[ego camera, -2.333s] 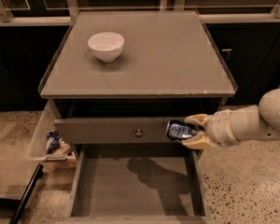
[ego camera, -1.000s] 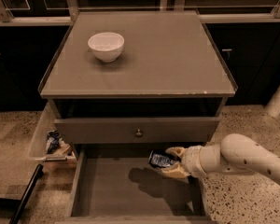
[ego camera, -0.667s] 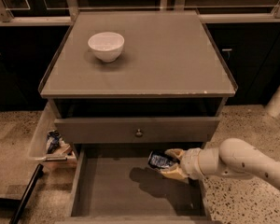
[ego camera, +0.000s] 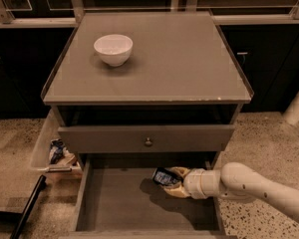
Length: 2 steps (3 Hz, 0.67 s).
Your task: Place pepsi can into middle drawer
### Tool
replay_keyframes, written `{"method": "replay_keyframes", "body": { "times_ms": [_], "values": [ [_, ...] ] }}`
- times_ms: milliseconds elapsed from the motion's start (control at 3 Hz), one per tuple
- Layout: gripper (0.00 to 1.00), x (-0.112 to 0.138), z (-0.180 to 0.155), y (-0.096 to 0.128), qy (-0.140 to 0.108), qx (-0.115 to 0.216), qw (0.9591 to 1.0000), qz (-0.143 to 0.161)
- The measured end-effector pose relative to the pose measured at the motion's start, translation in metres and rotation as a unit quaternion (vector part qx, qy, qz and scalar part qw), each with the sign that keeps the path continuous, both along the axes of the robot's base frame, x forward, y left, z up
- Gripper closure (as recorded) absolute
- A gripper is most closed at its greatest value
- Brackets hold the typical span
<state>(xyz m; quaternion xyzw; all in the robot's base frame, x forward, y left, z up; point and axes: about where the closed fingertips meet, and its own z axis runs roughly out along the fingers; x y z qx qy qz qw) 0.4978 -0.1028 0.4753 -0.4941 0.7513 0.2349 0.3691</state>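
The pepsi can, now tilted over the middle drawer, will be let go by my gripper near the middle of the open drawer's bare bottom (ego camera: 164,188), next to its shadow.
The pepsi can (ego camera: 164,177) is small and dark blue with white markings, lying tilted in my gripper (ego camera: 173,181). My gripper is shut on it and reaches in from the right on a white arm (ego camera: 249,185). It holds the can over the right part of the middle drawer (ego camera: 119,203), a wide shallow grey drawer pulled open with a bare floor. I cannot tell whether the can touches the floor. The can's shadow falls on the floor just below it.
A grey drawer front with a round knob (ego camera: 148,142) sits above the open drawer. A white bowl (ego camera: 113,49) stands on the cabinet top (ego camera: 189,59). A clear bin with a crumpled wrapper (ego camera: 57,153) hangs at the left side. A dark bar (ego camera: 27,205) lies on the floor at lower left.
My gripper has carried the can from in front of the knobbed drawer front down and left into the open middle drawer. In the last second it has moved a little further down and left.
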Motion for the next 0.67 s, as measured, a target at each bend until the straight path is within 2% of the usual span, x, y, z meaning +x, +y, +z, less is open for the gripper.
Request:
{"method": "replay_keyframes", "body": {
  "times_ms": [667],
  "values": [
    [1.0, 0.0, -0.046, 0.015, 0.003, -0.007, 1.0, -0.004]
  ]
}}
